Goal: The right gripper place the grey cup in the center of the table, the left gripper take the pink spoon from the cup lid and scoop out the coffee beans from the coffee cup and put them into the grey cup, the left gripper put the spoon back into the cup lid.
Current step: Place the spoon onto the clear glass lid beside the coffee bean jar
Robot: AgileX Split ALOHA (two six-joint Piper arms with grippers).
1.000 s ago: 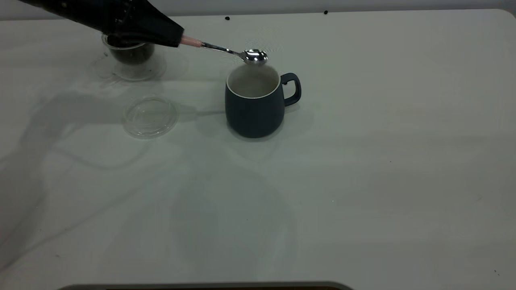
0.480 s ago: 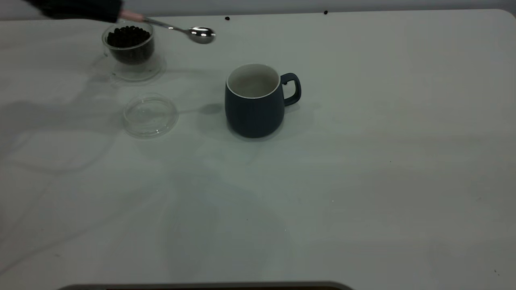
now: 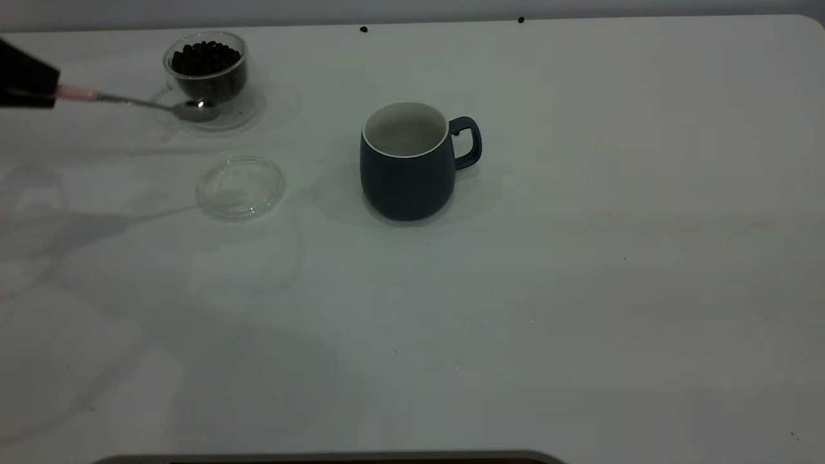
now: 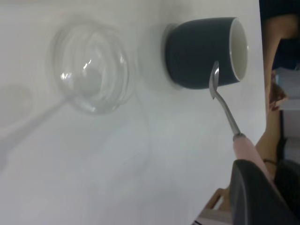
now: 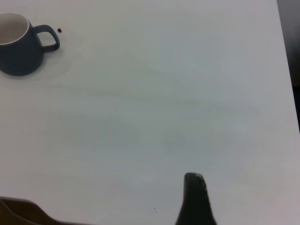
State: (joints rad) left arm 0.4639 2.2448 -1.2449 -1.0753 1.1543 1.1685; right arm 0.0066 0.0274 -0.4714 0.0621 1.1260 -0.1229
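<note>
I should use my left gripper to lay the pink spoon across the cup lid's rim point(image 3: 201, 184) point(image 4: 100, 107) farthest from the grey cup.
The grey cup point(image 3: 406, 161) stands upright mid-table, handle to the right; its inside looks empty. It also shows in the left wrist view point(image 4: 201, 54) and the right wrist view point(image 5: 16, 44). A glass coffee cup point(image 3: 206, 64) full of dark beans sits on a clear saucer at the far left. The clear cup lid point(image 3: 240, 187) lies flat and empty in front of it, also seen in the left wrist view point(image 4: 93, 70). My left gripper point(image 3: 51, 90) at the left edge is shut on the pink spoon point(image 3: 148, 103). The spoon's shiny bowl hangs over the saucer's near rim. My right gripper point(image 5: 194, 199) stays off to the right.
Two loose beans lie at the table's far edge point(image 3: 363, 29) point(image 3: 521, 20), and one lies beside the grey cup's handle point(image 5: 59, 31). The white table point(image 3: 580, 290) stretches bare to the right and front.
My left gripper carried the spoon from above the grey cup back to the left. The spoon bowl now sits by the coffee cup's saucer.
</note>
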